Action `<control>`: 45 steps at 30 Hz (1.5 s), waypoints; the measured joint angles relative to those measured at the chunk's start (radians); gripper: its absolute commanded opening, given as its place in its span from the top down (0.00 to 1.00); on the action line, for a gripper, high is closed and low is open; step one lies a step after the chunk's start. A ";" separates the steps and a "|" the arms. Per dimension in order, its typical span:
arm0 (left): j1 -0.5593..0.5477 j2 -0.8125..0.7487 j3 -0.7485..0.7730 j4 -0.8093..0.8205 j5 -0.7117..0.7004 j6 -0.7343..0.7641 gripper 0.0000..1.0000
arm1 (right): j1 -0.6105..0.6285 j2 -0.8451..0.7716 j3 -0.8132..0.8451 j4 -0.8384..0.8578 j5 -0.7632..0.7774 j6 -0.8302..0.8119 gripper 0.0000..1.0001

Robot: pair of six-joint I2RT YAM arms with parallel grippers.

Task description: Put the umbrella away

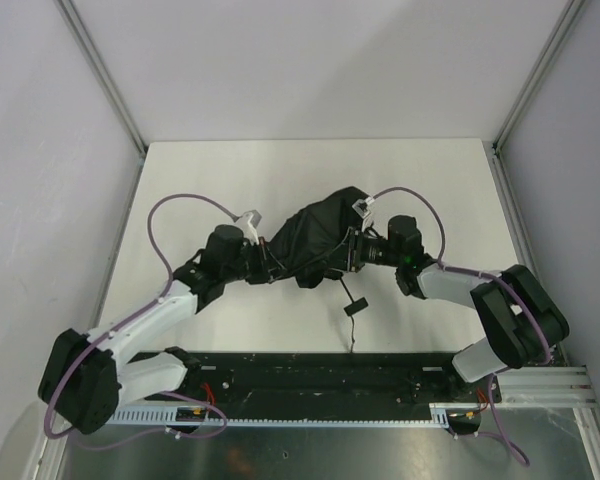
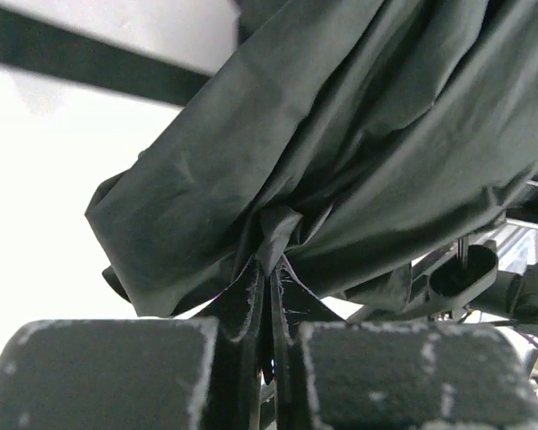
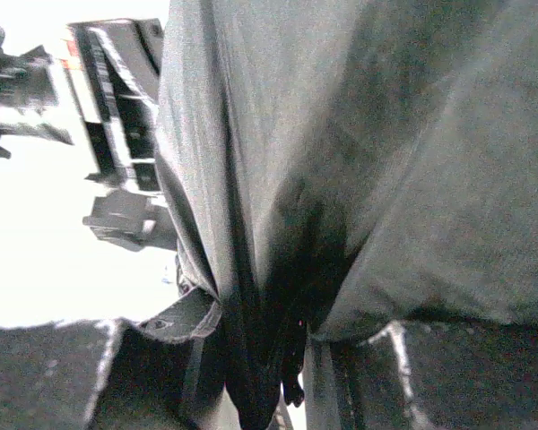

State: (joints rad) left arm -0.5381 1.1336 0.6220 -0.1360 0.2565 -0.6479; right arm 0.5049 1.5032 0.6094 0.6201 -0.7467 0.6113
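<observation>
The robot's left gripper pinches only a thin fold at the edge of the fabric, so it should open and take the thicker bundle (image 1: pixel 317 248) beside the right gripper.
The umbrella (image 1: pixel 318 238) is a rumpled heap of black fabric at the middle of the white table, between both arms. At its left side my left gripper (image 1: pixel 270 263) is shut on a pinched fold of the fabric (image 2: pixel 278 228); in the left wrist view the left gripper (image 2: pixel 273 269) shows almost no gap. From the right, my right gripper (image 1: pixel 352 250) is shut on a thicker bundle of the fabric (image 3: pixel 341 161) that runs down between its fingers (image 3: pixel 412 376). A closure tab (image 3: pixel 175 318) lies by the left finger. The thin wrist cord (image 1: pixel 354 303) trails toward the near edge.
A black rail (image 1: pixel 310 375) with the arm bases runs along the near edge of the table (image 1: pixel 280 170). Grey walls and metal frame posts (image 1: pixel 100 70) close in the left, right and back. The left arm's parts (image 3: pixel 117 107) show beyond the fabric in the right wrist view.
</observation>
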 measured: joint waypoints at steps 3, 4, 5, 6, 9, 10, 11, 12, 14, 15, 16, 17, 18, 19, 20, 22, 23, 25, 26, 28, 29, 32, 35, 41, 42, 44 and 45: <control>0.001 -0.063 0.007 0.001 0.000 -0.003 0.94 | 0.009 -0.002 -0.002 0.177 -0.059 0.171 1.00; 0.002 -0.082 0.016 0.001 -0.001 -0.004 0.93 | 0.013 0.000 -0.003 0.243 -0.075 0.237 1.00; 0.002 -0.099 0.028 0.002 -0.006 -0.004 0.92 | 0.018 0.006 -0.003 0.311 -0.089 0.303 1.00; 0.002 -0.114 0.042 0.003 -0.012 -0.004 0.92 | 0.024 0.013 -0.003 0.370 -0.101 0.364 1.00; 0.008 -0.134 0.079 0.003 -0.024 -0.003 0.90 | 0.045 0.047 -0.003 0.503 -0.115 0.529 1.00; 0.012 -0.131 0.092 0.001 -0.025 -0.002 0.89 | 0.055 0.059 -0.003 0.531 -0.116 0.579 1.00; 0.016 -0.126 0.101 -0.002 -0.024 0.000 0.88 | 0.066 0.066 -0.003 0.546 -0.116 0.615 1.00; 0.019 -0.120 0.106 -0.004 -0.023 0.000 0.86 | 0.073 0.069 -0.003 0.555 -0.116 0.636 1.00; 0.023 -0.108 0.112 -0.007 -0.008 0.000 0.81 | 0.084 0.071 -0.003 0.568 -0.117 0.671 1.00; 0.023 -0.107 0.112 -0.009 -0.005 0.000 0.79 | 0.084 0.071 -0.003 0.572 -0.118 0.680 1.00; 0.024 -0.108 0.112 -0.010 0.002 0.001 0.76 | 0.081 0.071 -0.003 0.575 -0.120 0.684 1.00; 0.026 -0.111 0.112 -0.011 0.008 0.000 0.72 | 0.077 0.070 -0.003 0.577 -0.123 0.687 1.00; 0.029 -0.118 0.112 -0.016 0.015 0.000 0.64 | 0.070 0.066 -0.003 0.579 -0.126 0.685 1.00; 0.034 -0.129 0.111 -0.023 0.025 -0.003 0.58 | 0.059 0.055 -0.003 0.578 -0.132 0.673 1.00; 0.038 -0.141 0.111 -0.030 0.035 -0.001 0.51 | 0.051 0.043 -0.003 0.578 -0.134 0.659 1.00; 0.054 -0.184 0.111 -0.054 0.057 -0.008 0.40 | 0.028 -0.010 -0.003 0.539 -0.134 0.589 1.00; 0.063 -0.206 0.111 -0.066 0.065 -0.004 0.35 | 0.020 -0.038 -0.003 0.507 -0.134 0.550 1.00; 0.086 -0.261 0.112 -0.097 0.083 0.000 0.27 | 0.003 -0.108 0.005 0.405 -0.132 0.443 1.00; 0.098 -0.287 0.115 -0.115 0.094 0.002 0.25 | -0.005 -0.151 0.015 0.319 -0.126 0.366 1.00; 0.121 -0.319 0.134 -0.152 0.126 0.009 0.20 | -0.013 -0.203 0.040 0.182 -0.101 0.241 1.00; 0.135 -0.328 0.154 -0.172 0.151 0.012 0.18 | -0.014 -0.225 0.059 0.098 -0.077 0.169 1.00; 0.162 -0.343 0.231 -0.204 0.233 0.022 0.13 | -0.013 -0.277 0.117 -0.139 0.026 -0.033 1.00; 0.167 -0.361 0.312 -0.214 0.307 0.024 0.10 | -0.011 -0.318 0.154 -0.315 0.143 -0.188 1.00; 0.168 -0.384 0.422 -0.210 0.399 -0.018 0.01 | 0.005 -0.342 0.211 -0.514 0.352 -0.388 1.00; 0.168 -0.381 0.430 -0.208 0.402 -0.040 0.01 | 0.012 -0.342 0.220 -0.536 0.380 -0.410 1.00; 0.159 -0.357 0.448 -0.199 0.392 -0.117 0.01 | 0.039 -0.342 0.241 -0.574 0.447 -0.462 1.00; 0.144 -0.334 0.452 -0.186 0.369 -0.168 0.00 | 0.058 -0.342 0.253 -0.593 0.482 -0.490 1.00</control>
State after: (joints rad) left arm -0.3939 0.7994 1.0740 -0.3222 0.6254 -0.8162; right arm 0.5625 1.1614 0.8627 0.0273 -0.2649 0.1215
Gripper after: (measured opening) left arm 0.992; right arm 0.295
